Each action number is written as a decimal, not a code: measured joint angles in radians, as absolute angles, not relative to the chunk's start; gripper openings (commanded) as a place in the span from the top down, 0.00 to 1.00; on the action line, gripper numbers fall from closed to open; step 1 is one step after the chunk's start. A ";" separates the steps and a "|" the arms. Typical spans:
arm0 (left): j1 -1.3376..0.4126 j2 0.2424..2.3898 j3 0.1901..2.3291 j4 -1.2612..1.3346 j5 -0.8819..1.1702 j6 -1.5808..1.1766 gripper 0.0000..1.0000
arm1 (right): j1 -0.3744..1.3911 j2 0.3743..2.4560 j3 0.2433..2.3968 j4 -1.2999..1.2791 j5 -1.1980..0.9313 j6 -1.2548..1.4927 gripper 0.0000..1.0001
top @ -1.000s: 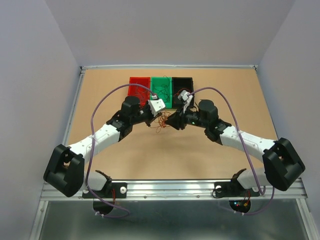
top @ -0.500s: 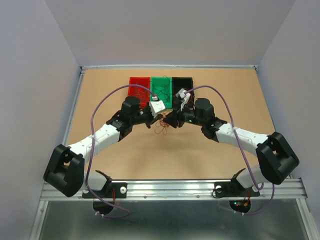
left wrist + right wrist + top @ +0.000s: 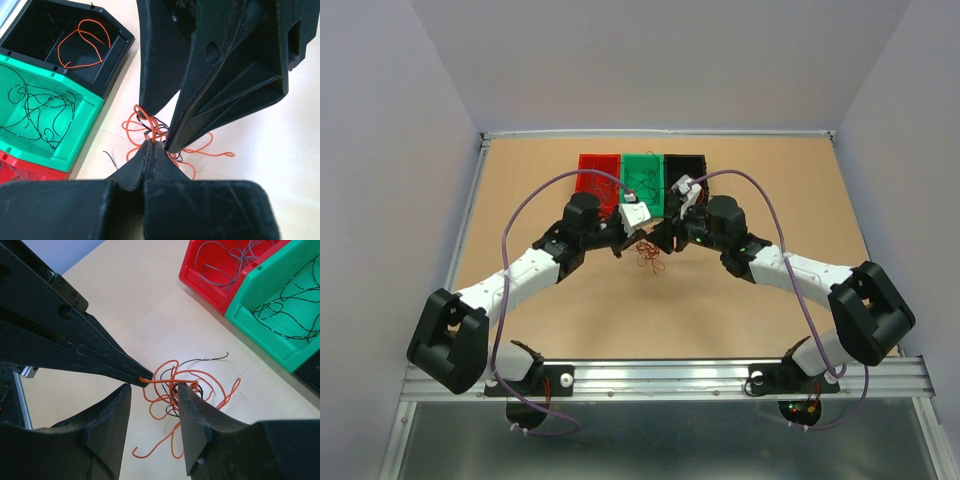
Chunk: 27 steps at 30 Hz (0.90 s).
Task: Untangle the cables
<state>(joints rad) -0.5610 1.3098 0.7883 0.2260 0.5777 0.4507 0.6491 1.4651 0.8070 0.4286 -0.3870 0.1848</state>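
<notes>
My right gripper's fingers surround the same orange wire my left gripper holds, so next my right gripper backs off and takes the clump's dark wires (image 3: 174,390) before pulling.
The cables (image 3: 647,252) are a small clump of thin orange and dark wires on the table in front of the bins; they also show in the left wrist view (image 3: 170,135) and the right wrist view (image 3: 172,390). My left gripper (image 3: 153,144) is shut on an orange wire of the clump; its tip shows in the right wrist view (image 3: 142,379). My right gripper (image 3: 154,389) is open, its jaws on either side of that orange wire, right beside the left tip. In the top view both grippers (image 3: 642,235) meet over the clump.
Three bins stand in a row behind the clump: red (image 3: 597,170) with grey wires, green (image 3: 643,180) with dark wires, black (image 3: 685,165) with an orange wire (image 3: 82,42). A loose end of the clump's dark wire sticks (image 3: 111,157) out toward the bins.
My right arm has moved left toward the left gripper, so both tips now meet over the clump. The clump has shifted slightly. My left arm has barely moved.
</notes>
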 measured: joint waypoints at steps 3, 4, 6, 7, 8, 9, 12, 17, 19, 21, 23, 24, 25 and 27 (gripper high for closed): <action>-0.561 1.310 0.788 0.226 0.571 0.451 1.00 | 0.649 1.465 0.807 0.423 -0.373 0.183 0.50; -0.561 1.310 0.788 0.226 0.570 0.451 1.00 | 0.649 1.465 0.808 0.417 -0.366 0.182 0.50; -0.561 1.310 0.792 0.221 0.567 0.450 1.00 | 0.649 1.465 0.810 0.401 -0.349 0.177 0.50; -0.561 1.311 0.794 0.219 0.565 0.450 1.00 | 0.649 1.463 0.810 0.391 -0.344 0.173 0.49; -0.561 1.311 0.798 0.218 0.563 0.450 1.00 | 0.649 1.460 0.810 0.384 -0.336 0.167 0.49; -0.561 1.311 0.801 0.218 0.562 0.450 1.00 | 0.649 1.453 0.810 0.365 -0.333 0.159 0.48; -0.561 1.311 0.804 0.218 0.562 0.450 1.00 | 0.649 1.438 0.810 0.343 -0.328 0.135 0.47; -0.561 1.311 0.804 0.218 0.562 0.450 1.00 | 0.648 1.434 0.810 0.322 -0.328 0.100 0.40; -0.561 1.311 0.804 0.218 0.558 0.450 1.00 | 0.648 1.436 0.810 0.315 -0.341 0.084 0.40; -0.561 1.311 0.804 0.218 0.549 0.448 1.00 | 0.648 1.441 0.810 0.314 -0.367 0.071 0.40; -0.561 1.311 0.805 0.218 0.537 0.443 1.00 | 0.648 1.450 0.810 0.311 -0.397 0.056 0.40; -0.561 1.311 0.805 0.218 0.534 0.442 1.00 | 0.648 1.455 0.810 0.309 -0.416 0.049 0.40; -0.561 1.311 0.805 0.218 0.530 0.440 1.00 | 0.648 1.459 0.810 0.307 -0.430 0.044 0.40; -0.561 1.310 0.805 0.218 0.526 0.437 1.00 | 0.648 1.467 0.810 0.301 -0.456 0.037 0.39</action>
<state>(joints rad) -0.5606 1.3098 0.8047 0.2184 0.5259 0.4366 0.6483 1.4673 0.8097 0.3012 -0.4564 0.0368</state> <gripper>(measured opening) 0.018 0.600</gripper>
